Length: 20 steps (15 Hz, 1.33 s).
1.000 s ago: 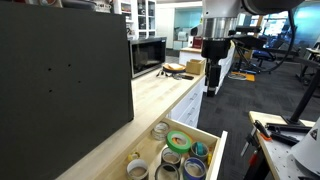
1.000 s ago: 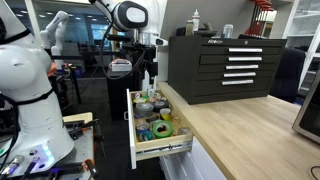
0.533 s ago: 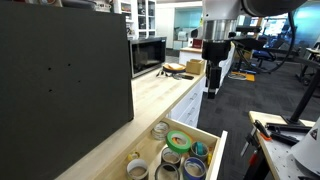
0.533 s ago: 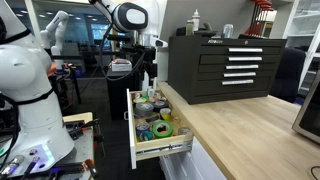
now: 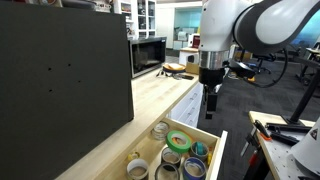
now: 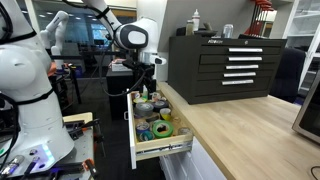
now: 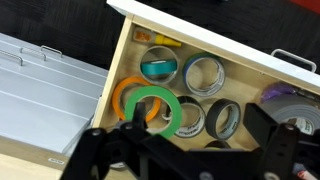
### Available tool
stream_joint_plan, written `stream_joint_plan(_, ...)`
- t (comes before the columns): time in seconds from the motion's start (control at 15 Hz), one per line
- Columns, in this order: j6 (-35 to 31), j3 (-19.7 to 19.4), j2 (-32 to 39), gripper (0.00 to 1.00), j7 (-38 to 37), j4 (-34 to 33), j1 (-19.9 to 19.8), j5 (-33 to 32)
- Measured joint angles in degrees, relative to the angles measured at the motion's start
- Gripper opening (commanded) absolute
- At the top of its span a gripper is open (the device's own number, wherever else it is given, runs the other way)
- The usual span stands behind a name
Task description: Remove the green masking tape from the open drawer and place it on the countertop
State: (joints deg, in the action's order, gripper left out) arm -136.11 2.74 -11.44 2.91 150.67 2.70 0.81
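Observation:
The robot's gripper should close on the side of the green masking tape [image 5: 180, 147] [image 7: 177, 114] nearest the black roll, one finger inside the green masking tape's hole.
The green masking tape [image 7: 151, 92] lies flat in the open drawer [image 7: 125, 45] among several other rolls, partly over an orange roll [image 7: 122, 96]. It also shows in both exterior views [image 5: 180, 140] [image 6: 163, 128]. My gripper [image 7: 200, 140] is open and empty and hangs above the drawer, with its left finger over the green roll. In both exterior views it [image 5: 210, 100] [image 6: 143, 88] points down over the far end of the drawer. The wooden countertop [image 5: 160, 95] [image 6: 240, 130] runs beside the drawer.
A black tool chest [image 5: 60, 80] [image 6: 225, 65] stands on the countertop, with a microwave [image 5: 148, 55] further along. The drawer also holds teal [image 7: 158, 68], silver [image 7: 203, 73] and black [image 7: 225, 115] rolls. A row of white cabinet drawer fronts [image 7: 45, 100] lies beside the drawer.
The arm has swung nearer and lower, bringing my gripper down over the open drawer. The tape rolls have not moved.

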Motion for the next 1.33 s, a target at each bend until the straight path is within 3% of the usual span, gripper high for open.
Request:
stream_joint_plan(0.6, -11.5, 0.5, 13.1, 1.00, 1.8, -0.6, 0.9, 0.8)
stream_joint_plan(1.33, -12.4, 0.8, 16.7, 1.00, 2.0, -1.8, 1.0, 0.7)
